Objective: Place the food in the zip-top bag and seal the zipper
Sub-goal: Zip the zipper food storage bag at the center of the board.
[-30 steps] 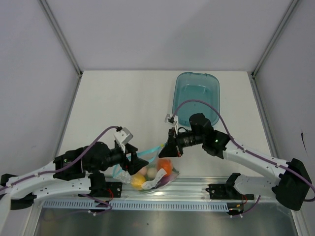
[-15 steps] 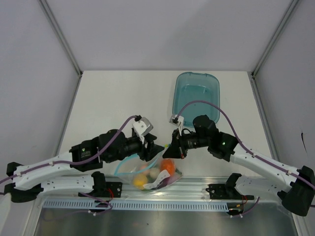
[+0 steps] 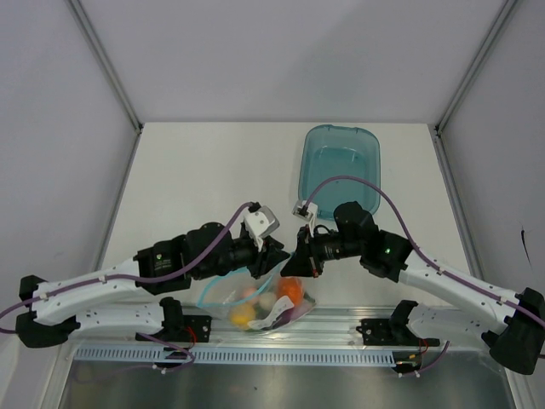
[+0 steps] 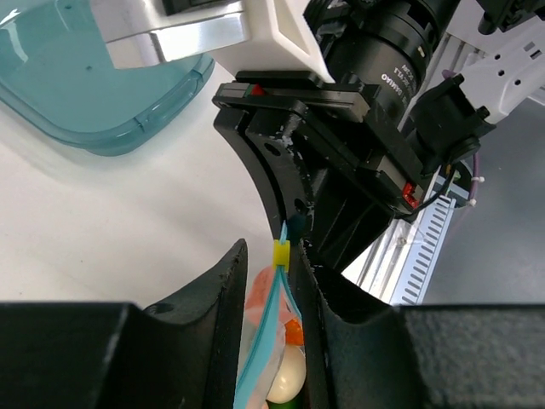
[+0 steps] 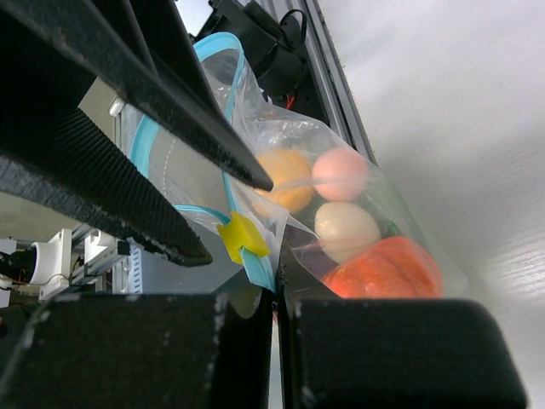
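Next, I pinch the slider [image 5: 242, 238] with my left gripper, as the yellow slider sits loose in its open fingers, before my right gripper lets go of the zipper's end.
The clear zip-top bag [image 3: 255, 302] hangs by its mouth near the table's front edge, with the food inside it: an orange-red tomato [image 5: 383, 268], a pale egg [image 5: 345, 230] and a yellow lemon [image 5: 285, 175]. My right gripper [image 5: 277, 285] is shut on the end of the light-blue zipper [image 5: 255, 264], just past the yellow slider [image 5: 243, 236]. My left gripper [image 4: 268, 260] straddles the zipper [image 4: 271, 324] at the slider [image 4: 282, 254]. Its jaws are narrow but open: both fingers are apart from the slider. The two grippers almost meet [image 3: 277, 258], [image 3: 295, 256].
A teal translucent tray [image 3: 341, 166] lies at the back right, also seen in the left wrist view [image 4: 94, 94]. An aluminium rail [image 3: 341, 328] runs along the near edge under the bag. Grey walls enclose the table on three sides.
My left arm has swung right along the bag's mouth up to the right gripper, its jaws narrowing round the zipper. The right gripper has kept its hold and shifted slightly.
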Robot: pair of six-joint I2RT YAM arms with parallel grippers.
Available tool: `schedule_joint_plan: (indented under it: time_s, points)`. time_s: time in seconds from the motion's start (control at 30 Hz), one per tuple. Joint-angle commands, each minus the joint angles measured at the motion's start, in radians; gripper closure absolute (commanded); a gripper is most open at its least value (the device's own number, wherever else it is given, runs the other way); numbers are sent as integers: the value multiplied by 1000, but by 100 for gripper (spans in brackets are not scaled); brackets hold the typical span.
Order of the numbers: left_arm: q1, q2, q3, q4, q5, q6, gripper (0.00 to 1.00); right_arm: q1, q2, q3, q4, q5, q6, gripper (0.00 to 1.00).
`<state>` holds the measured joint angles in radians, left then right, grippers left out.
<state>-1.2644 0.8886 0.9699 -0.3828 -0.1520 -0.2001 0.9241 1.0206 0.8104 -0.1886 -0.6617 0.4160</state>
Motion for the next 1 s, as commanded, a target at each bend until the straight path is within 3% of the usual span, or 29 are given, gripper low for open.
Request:
schedule_joint_plan:
  time_s: [0.0,0.3,0.37,0.53,0.57,0.87,0.97]
  points:
    - [5,6,33,32,46,13,67,5,-27,-1,55,8,12,100]
    - [10,19,23,21,65,2,64,7,-20,-2,69,1,20,100]
    - [13,23,21,16,68,-1,69,7,-20,-1,71,1,21,100]
    - [26,18,12,15,87,-15,98,7,-22,-4,63,16,23,100]
    - [28,18,13,13,91,-16,99,7,-22,-5,66,17,26,100]
    - [39,23,-7,4,137,-36,99,15,-36,-36,146,53,86,100]
    - [40,33,-3,1,138,-36,95,21,-28,-36,149,53,87,100]
